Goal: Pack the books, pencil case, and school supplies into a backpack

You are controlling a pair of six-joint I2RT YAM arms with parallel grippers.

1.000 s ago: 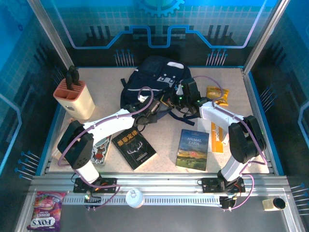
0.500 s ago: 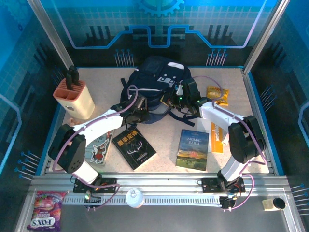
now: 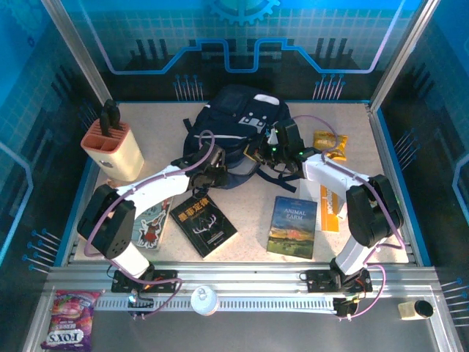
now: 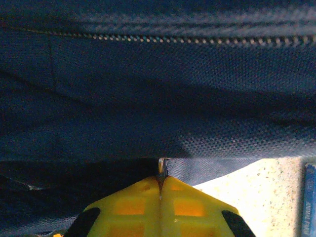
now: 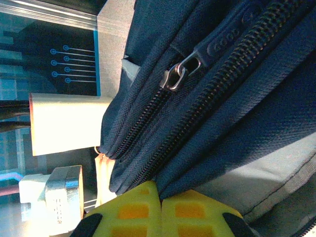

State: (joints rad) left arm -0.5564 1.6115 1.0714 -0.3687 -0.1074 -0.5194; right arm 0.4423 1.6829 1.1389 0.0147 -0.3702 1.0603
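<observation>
My left gripper holds only the pale tab's end under the backpack's fold; I should open, back off and take the tab deeper [image 4: 162, 162].
The navy backpack [image 3: 234, 121] lies at the back middle of the table. My left gripper [image 3: 220, 173] is shut at its near left hem; in the left wrist view the yellow fingertips [image 4: 160, 180] pinch a thin pale tab of the backpack [image 4: 158, 89]. My right gripper [image 3: 259, 152] is shut on a fold of backpack [image 5: 237, 98] fabric beside the zippers, seen at the fingertips [image 5: 160, 191]. On the table lie the black book [image 3: 204, 225], the Animal Farm book [image 3: 293, 227] and the cartoon-covered book [image 3: 150, 226], part under my left arm. The orange-and-white pack [image 3: 329, 209] lies at right. The pencil case is hidden.
A peach-and-cream knife block [image 3: 113, 150] stands at the back left. A yellow-orange snack bag [image 3: 330, 144] lies right of the backpack. Dark straps [image 3: 282, 176] trail from the backpack toward the Animal Farm book. A metal zipper pull [image 5: 174, 78] shows near the right fingers.
My left gripper has moved left along the backpack's near edge and closed on it. The right arm has stayed where it was, still shut.
</observation>
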